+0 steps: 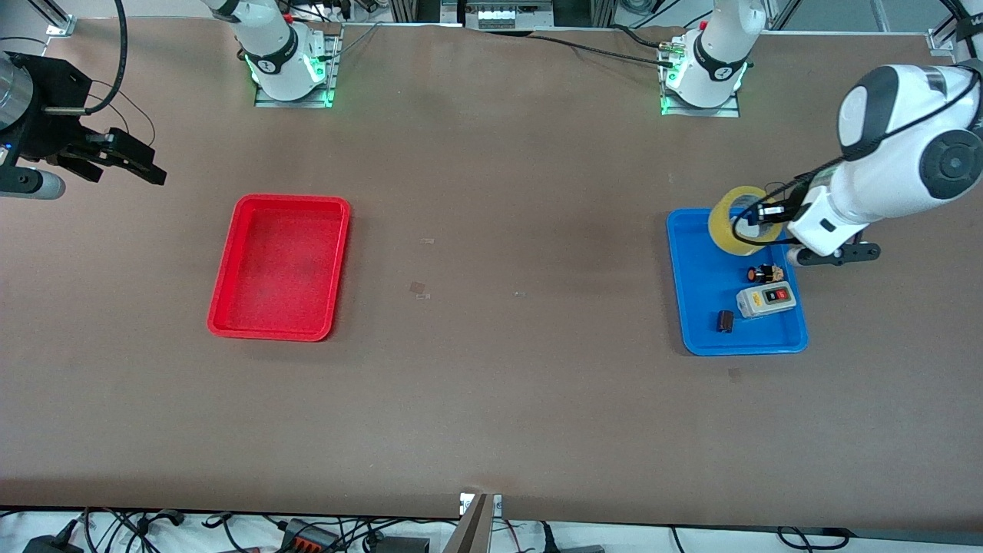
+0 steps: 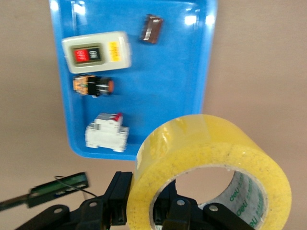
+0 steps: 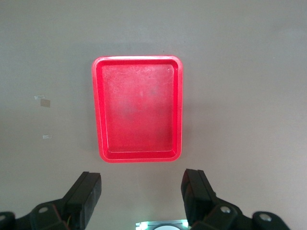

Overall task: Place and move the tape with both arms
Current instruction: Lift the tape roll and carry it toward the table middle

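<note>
I will set the tape, now in the air over the blue tray, with my left gripper on the bare table (image 1: pixel 466 250) between the red and blue trays.
The tape (image 1: pixel 723 227), a yellowish translucent roll (image 2: pixel 216 143), hangs flat in the air over the blue tray (image 1: pixel 703 292). My left gripper (image 1: pixel 768 213) is shut on the tape, one finger inside the open core and one outside the wall (image 2: pixel 144 194). My right gripper (image 1: pixel 123 163) waits in the air toward the right arm's end of the table. Its fingers stand open with nothing between them (image 3: pixel 142 184). The wrist view looks down on the red tray (image 3: pixel 139 110).
The blue tray (image 2: pixel 168 81) holds a grey switch box (image 1: pixel 765 300), an orange-and-black push button (image 1: pixel 764 273), a small dark piece (image 1: pixel 725 321) and a white breaker (image 2: pixel 106 133). The red tray (image 1: pixel 280 265) lies toward the right arm's end with nothing in it.
</note>
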You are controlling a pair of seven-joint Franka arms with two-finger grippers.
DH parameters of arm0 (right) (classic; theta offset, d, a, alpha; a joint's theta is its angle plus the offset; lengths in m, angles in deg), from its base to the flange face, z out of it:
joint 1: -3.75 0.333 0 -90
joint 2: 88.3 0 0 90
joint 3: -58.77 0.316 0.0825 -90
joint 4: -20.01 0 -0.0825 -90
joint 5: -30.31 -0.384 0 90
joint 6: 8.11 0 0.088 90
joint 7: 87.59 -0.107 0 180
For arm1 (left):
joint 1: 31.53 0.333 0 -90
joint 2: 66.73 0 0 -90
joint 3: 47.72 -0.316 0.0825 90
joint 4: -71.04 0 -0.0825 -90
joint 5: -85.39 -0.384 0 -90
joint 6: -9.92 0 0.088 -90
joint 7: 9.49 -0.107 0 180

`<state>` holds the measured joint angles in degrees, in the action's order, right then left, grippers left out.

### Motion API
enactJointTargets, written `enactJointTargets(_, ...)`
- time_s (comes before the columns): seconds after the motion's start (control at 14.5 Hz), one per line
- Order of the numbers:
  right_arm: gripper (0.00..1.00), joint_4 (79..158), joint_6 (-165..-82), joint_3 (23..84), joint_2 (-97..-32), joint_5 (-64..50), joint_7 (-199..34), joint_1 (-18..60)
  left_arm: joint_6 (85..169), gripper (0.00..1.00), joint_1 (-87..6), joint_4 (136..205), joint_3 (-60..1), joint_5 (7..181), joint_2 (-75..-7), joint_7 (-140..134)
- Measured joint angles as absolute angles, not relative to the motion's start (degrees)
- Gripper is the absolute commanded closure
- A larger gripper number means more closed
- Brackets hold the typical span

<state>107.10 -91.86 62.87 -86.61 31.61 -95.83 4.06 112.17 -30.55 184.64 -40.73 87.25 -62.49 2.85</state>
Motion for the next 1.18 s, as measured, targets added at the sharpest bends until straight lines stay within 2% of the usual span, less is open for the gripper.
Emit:
enactJointTargets(0.28, 0.02, 107.1, -91.86, 62.87, -86.46, 31.61, -95.83, 4.06, 115.1, 0.95, -31.04, 184.38, -29.48, 88.56, -59.45, 15.8)
enactJointTargets(0.55, 0.02, 107.1, -92.14, 62.87, -86.29, 31.61, -95.83, 4.06, 120.49, 0.95, -32.91, 180.81, -18.07, 88.74, -51.7, 31.87)
enactJointTargets(1.18, 0.02, 107.1, -92.56, 62.87, -85.6, 31.61, -95.83, 4.07, 122.48, 0.95, -50.71, 158.55, -17.1, 77.31, -26.73, 56.22)
